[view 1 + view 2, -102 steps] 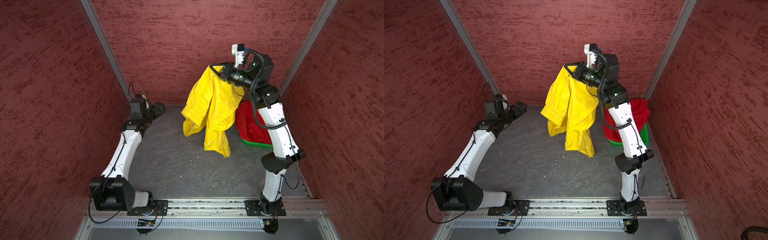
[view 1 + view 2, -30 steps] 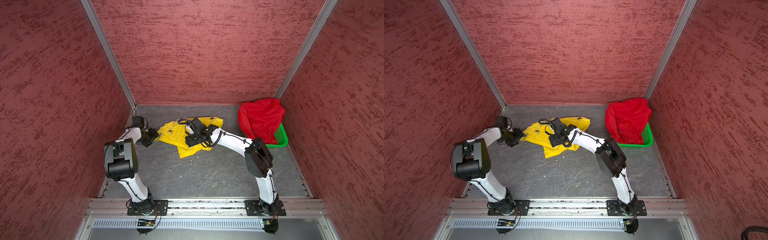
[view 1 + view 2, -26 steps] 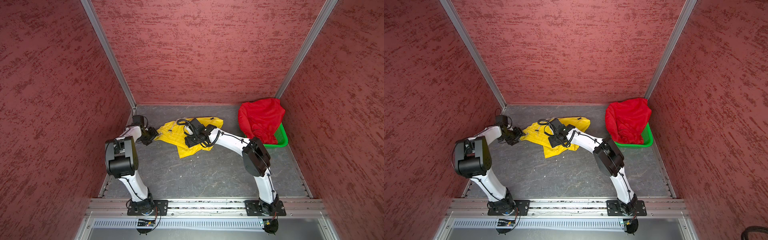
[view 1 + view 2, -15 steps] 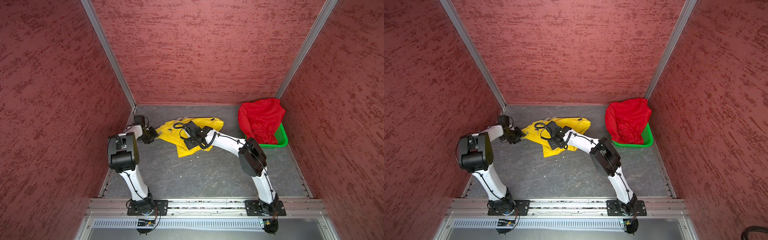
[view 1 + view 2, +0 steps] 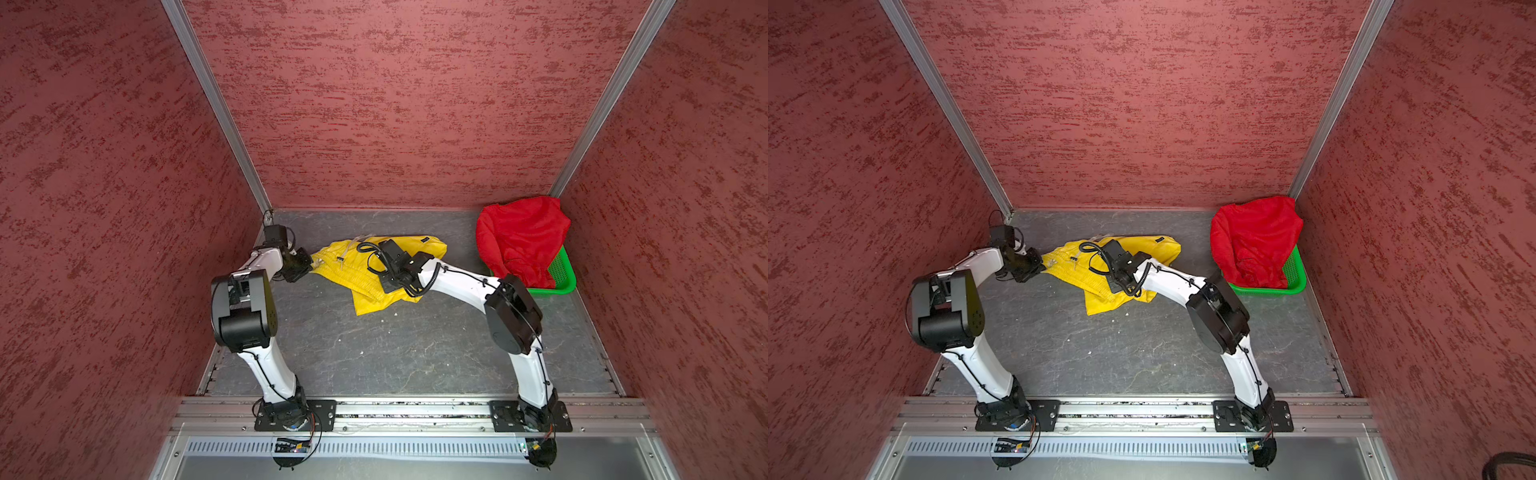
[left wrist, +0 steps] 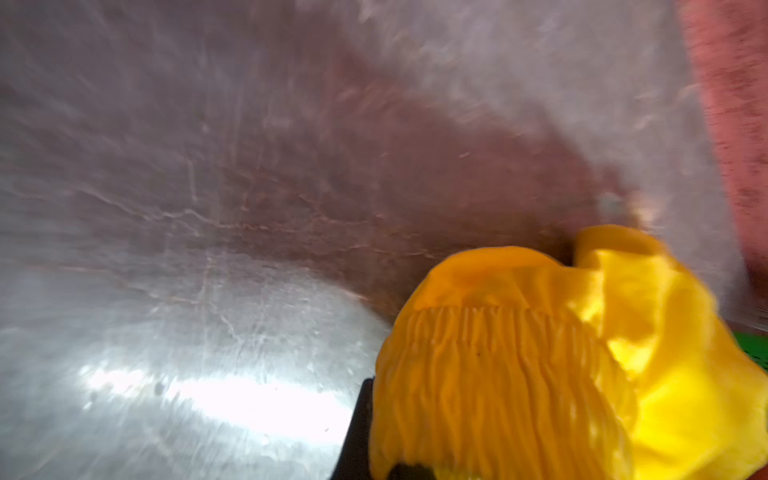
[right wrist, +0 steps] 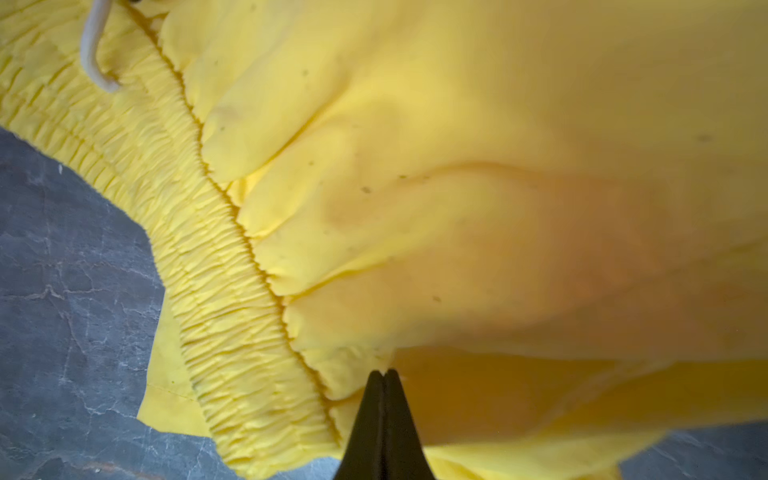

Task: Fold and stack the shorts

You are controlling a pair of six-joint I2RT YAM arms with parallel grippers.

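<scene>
My right gripper needs to take the waistband's loose end (image 7: 272, 438), as it is shut on fabric beside the waistband seam, before both grippers lift and spread the yellow shorts.
The yellow shorts (image 5: 340, 274) (image 5: 1071, 266) lie crumpled at the back middle of the table. My left gripper (image 5: 309, 264) (image 5: 1042, 266) is shut on their left end, and the gathered waistband (image 6: 498, 374) drapes over one dark finger (image 6: 357, 432). Over the middle of the shorts my right gripper (image 5: 385, 288) (image 7: 384, 372) is shut, holding nothing, its tips just above the fabric beside the waistband seam (image 7: 249, 249). The red shorts (image 5: 519, 237) (image 5: 1254, 237) are heaped in the green basket (image 5: 563, 274) at the back right.
Red textured walls close in the table (image 5: 395, 340) on three sides, and a metal rail (image 5: 395, 409) runs along its front edge. The left arm's elbow (image 5: 243, 307) stands high near the left wall. A white drawstring (image 7: 93, 54) lies on the waistband.
The left gripper has closed on the yellow shorts within the last second. Some seconds back the right arm held them hanging in the air; now they lie on the table.
</scene>
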